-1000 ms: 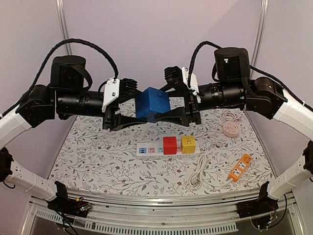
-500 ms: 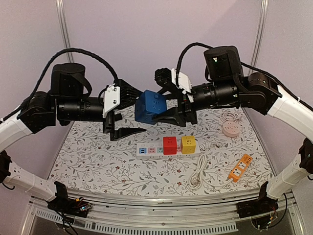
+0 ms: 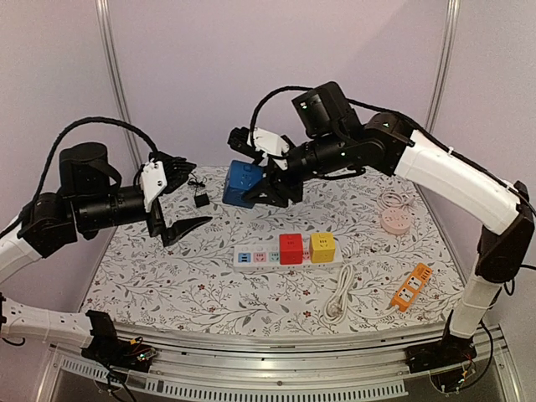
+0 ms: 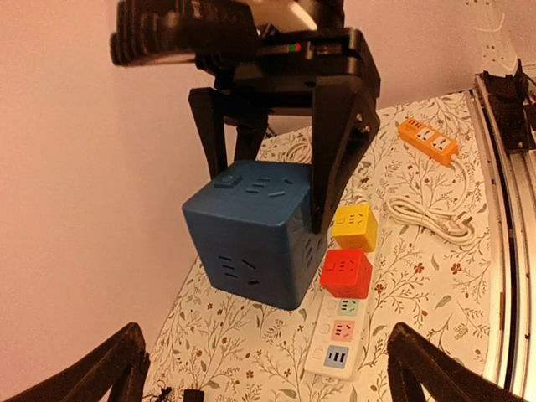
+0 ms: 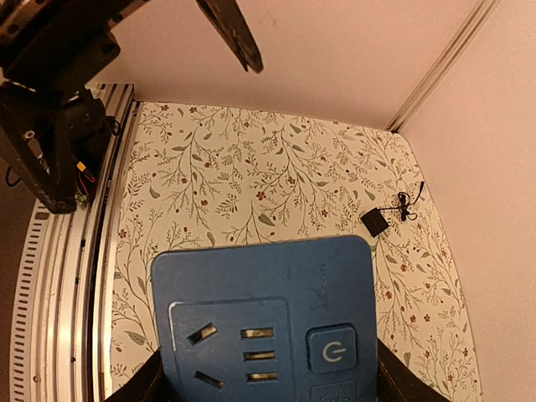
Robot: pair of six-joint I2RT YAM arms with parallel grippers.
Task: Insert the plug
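Observation:
The blue cube socket will sit on the white power strip (image 3: 259, 255) next to the red cube once my right gripper lets it go.
My right gripper (image 3: 261, 186) is shut on a blue cube socket (image 3: 242, 183) and holds it in the air above the back of the table. In the right wrist view the cube (image 5: 264, 322) fills the space between the fingers (image 5: 153, 383), with its socket face and power button toward the camera. A small black plug (image 3: 202, 199) with a thin cord lies on the table at the back left; it also shows in the right wrist view (image 5: 373, 222). My left gripper (image 3: 186, 199) is open and empty, to the left of the cube. The cube also shows in the left wrist view (image 4: 255, 230).
A white power strip (image 3: 255, 259) lies mid-table with a red cube (image 3: 291, 248) and a yellow cube (image 3: 322, 246) plugged in. A pink round socket (image 3: 395, 220), an orange strip (image 3: 413, 286) and a white cable (image 3: 339, 303) lie to the right.
My left gripper let go of the blue cube and drew back to the left, open. My right gripper carried the cube to the left and toward the back.

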